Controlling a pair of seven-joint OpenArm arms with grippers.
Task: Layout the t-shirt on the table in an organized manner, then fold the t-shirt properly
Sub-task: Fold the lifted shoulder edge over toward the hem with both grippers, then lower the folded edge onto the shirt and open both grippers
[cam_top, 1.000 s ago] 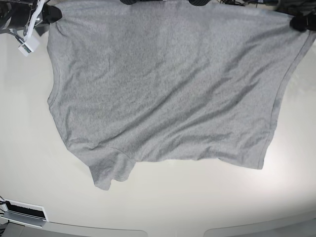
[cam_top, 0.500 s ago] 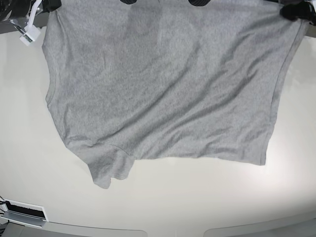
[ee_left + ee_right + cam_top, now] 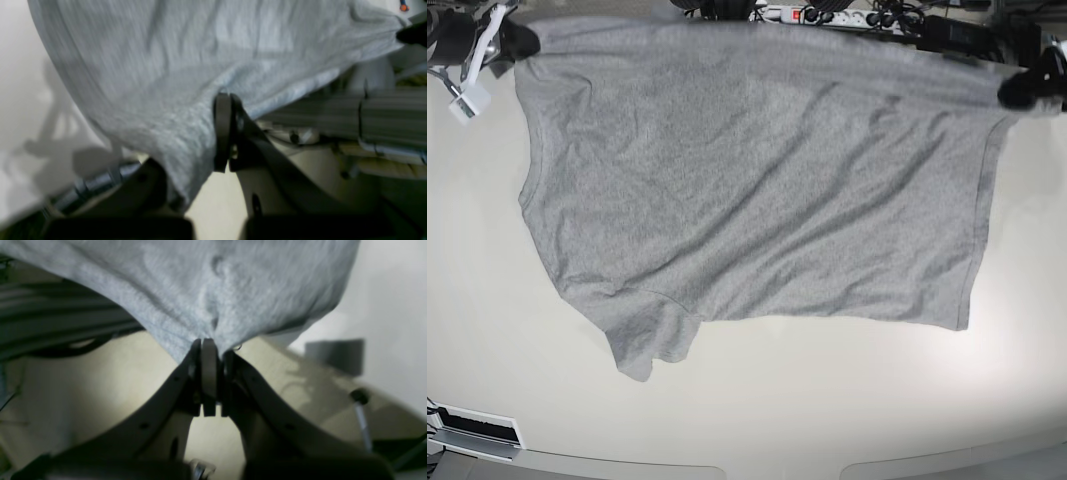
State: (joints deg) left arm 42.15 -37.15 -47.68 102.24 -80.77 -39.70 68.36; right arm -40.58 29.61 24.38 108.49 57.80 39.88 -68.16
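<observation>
Next, I let go of the t-shirt's held corner with my left gripper on the near part of the shirt's stitched hem (image 3: 995,166).
The heather-grey t-shirt (image 3: 747,180) is stretched wide over the off-white table (image 3: 827,400), plain side up, no lettering showing. One sleeve (image 3: 649,345) lies at the near left. My right gripper (image 3: 519,40) is shut on the shirt's far left corner; in the right wrist view its jaws (image 3: 209,350) pinch grey fabric (image 3: 213,290). My left gripper (image 3: 1017,92) is shut on the far right corner; in the left wrist view its jaws (image 3: 227,110) clamp the cloth edge (image 3: 160,83). The held edge looks blurred.
A white tag or connector (image 3: 463,103) hangs by the right arm at the far left. A power strip and cables (image 3: 847,15) lie behind the table. A white vented box (image 3: 477,430) sits at the near left edge.
The shirt's held far edge has come toward the camera and down, uncovering the power strip behind. The left gripper moved lower in the base view. The lower hem and sleeve stayed in place.
</observation>
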